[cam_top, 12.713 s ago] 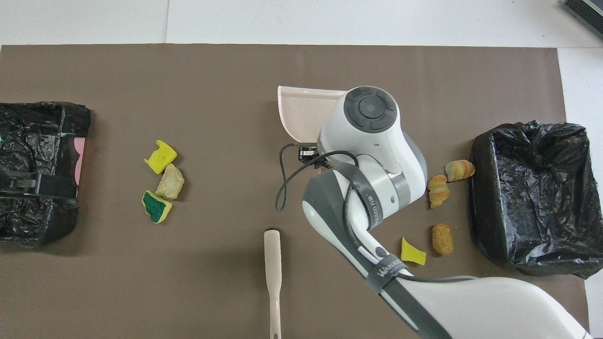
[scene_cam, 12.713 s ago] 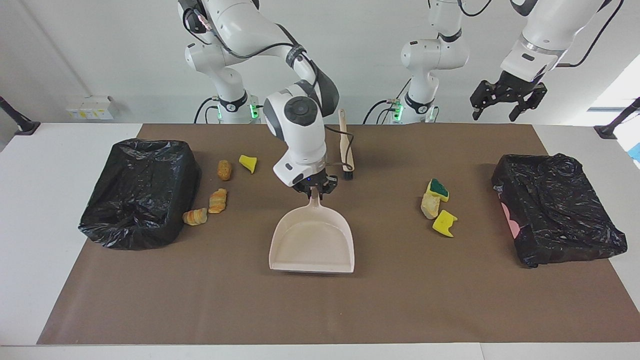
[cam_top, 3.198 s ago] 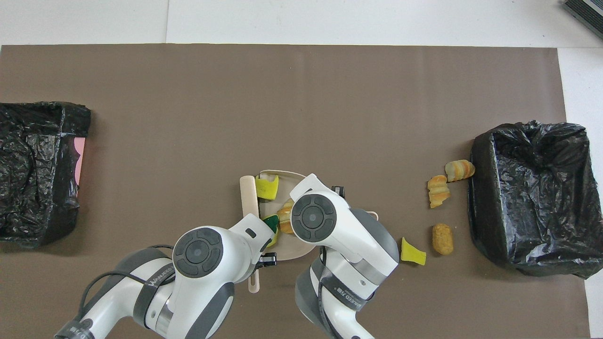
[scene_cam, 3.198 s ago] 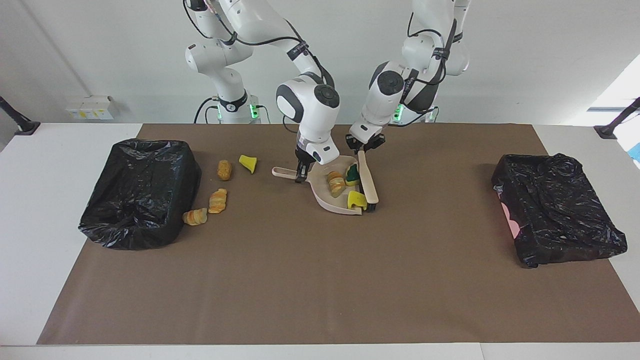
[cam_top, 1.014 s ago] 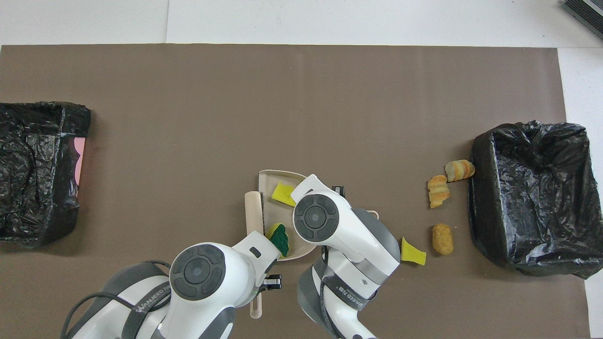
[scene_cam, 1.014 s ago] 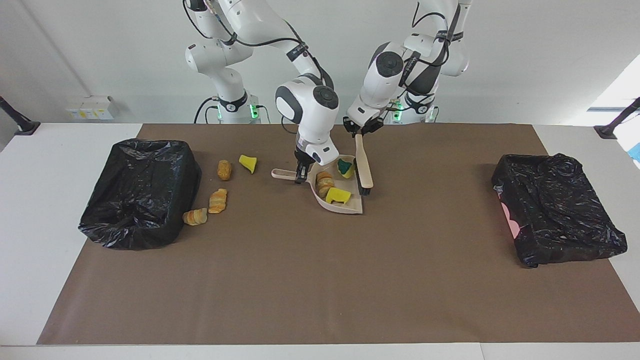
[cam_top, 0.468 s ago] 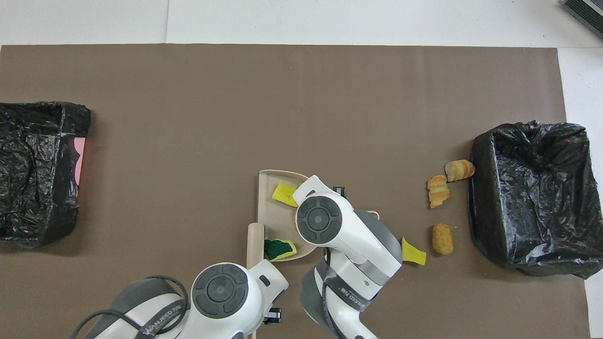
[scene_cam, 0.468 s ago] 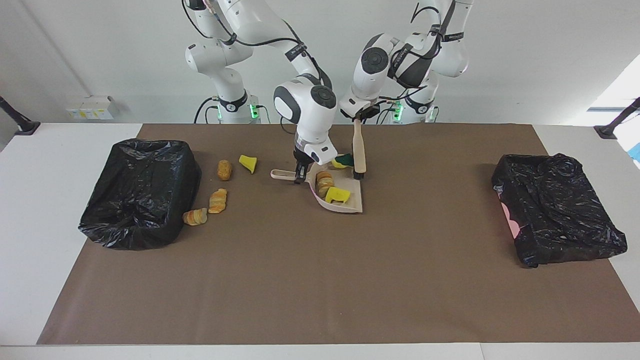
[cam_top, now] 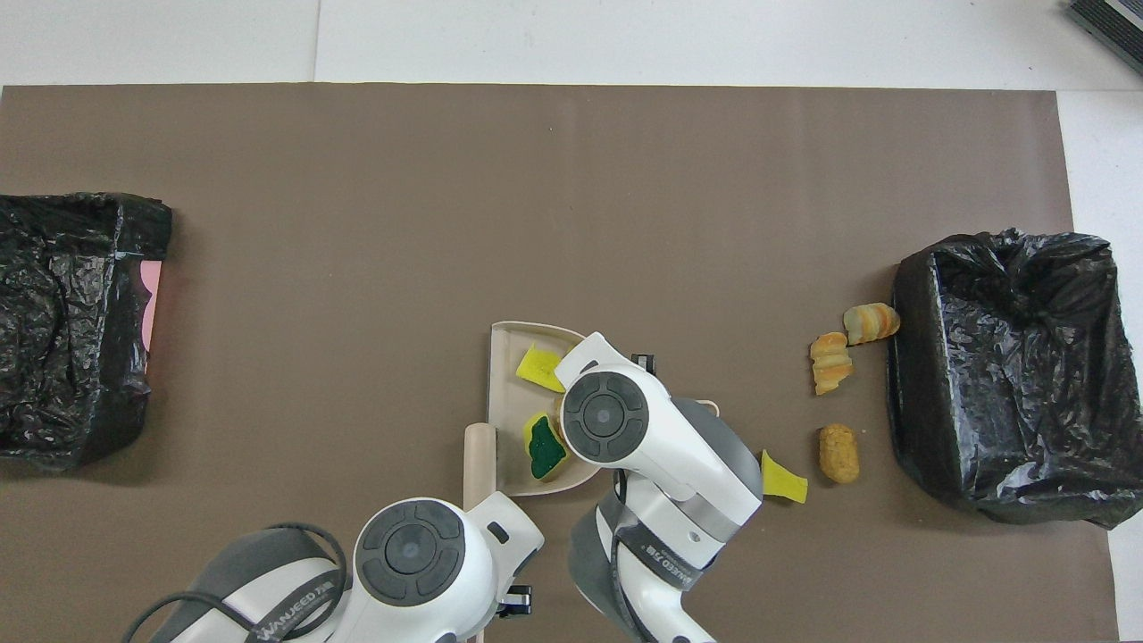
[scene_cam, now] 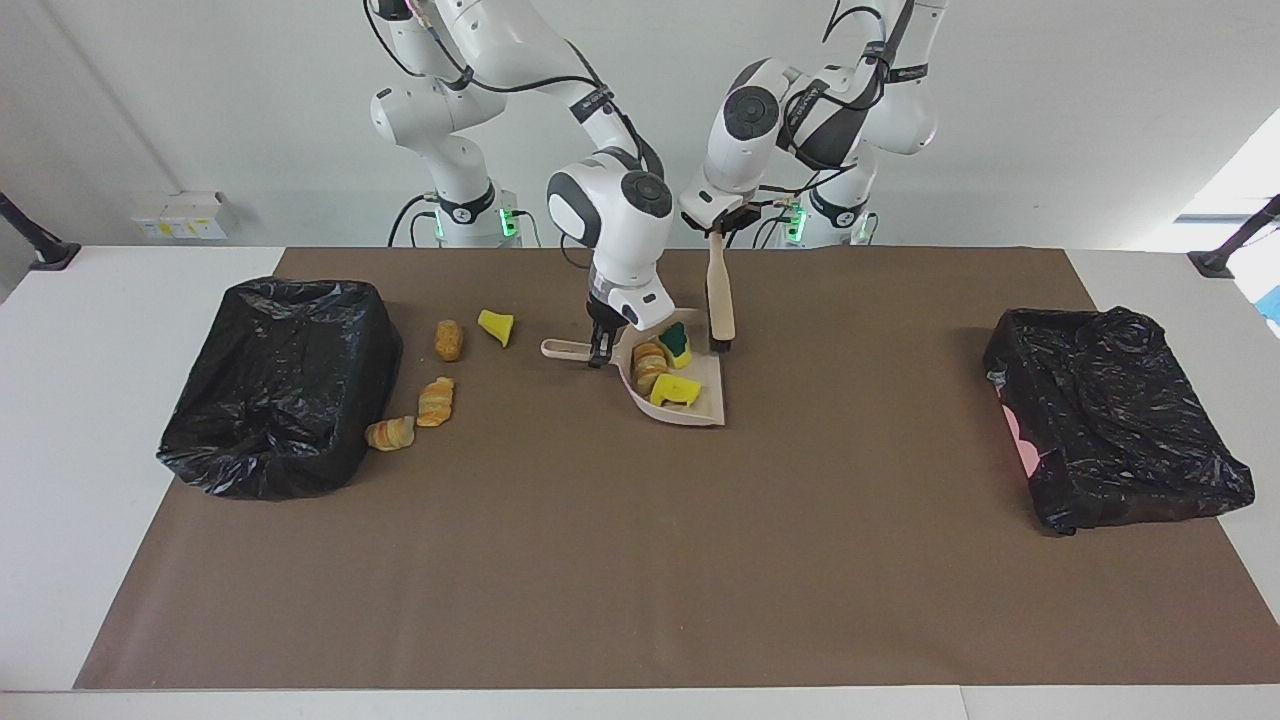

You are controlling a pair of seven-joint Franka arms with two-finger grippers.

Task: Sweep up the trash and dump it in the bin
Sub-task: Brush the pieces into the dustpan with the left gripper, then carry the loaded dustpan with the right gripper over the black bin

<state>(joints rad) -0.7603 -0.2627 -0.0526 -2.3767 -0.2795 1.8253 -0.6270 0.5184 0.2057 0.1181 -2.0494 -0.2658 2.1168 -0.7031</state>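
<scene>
My left gripper is holding the beige hand brush and will let it go on the brown mat (cam_top: 548,530) between my arms, close to where the dustpan is now.
My right gripper (scene_cam: 598,352) is shut on the handle of the beige dustpan (scene_cam: 710,398), which rests on the brown mat. In the pan lie a croissant-like lump (scene_cam: 650,364), a green-topped sponge (scene_cam: 677,343) and a yellow sponge (scene_cam: 676,390). My left gripper (scene_cam: 718,228) is shut on the beige hand brush (scene_cam: 719,295), held nearly level with its bristles down beside the pan's open edge. On the mat beside the right arm's bin lie a yellow sponge (scene_cam: 496,326), a tan lump (scene_cam: 449,340) and two croissant lumps (scene_cam: 435,401) (scene_cam: 390,433).
A black-bag-lined bin (scene_cam: 280,385) stands at the right arm's end of the table, another (scene_cam: 1115,415) at the left arm's end. In the overhead view the arms cover part of the dustpan (cam_top: 506,357) and the brush (cam_top: 478,451).
The left gripper has drawn the brush up and toward the robots. The green-topped sponge has slid from the pan's edge into the pan. The dustpan and right gripper have moved and turned, so that the pan's open edge now faces the left arm's bin.
</scene>
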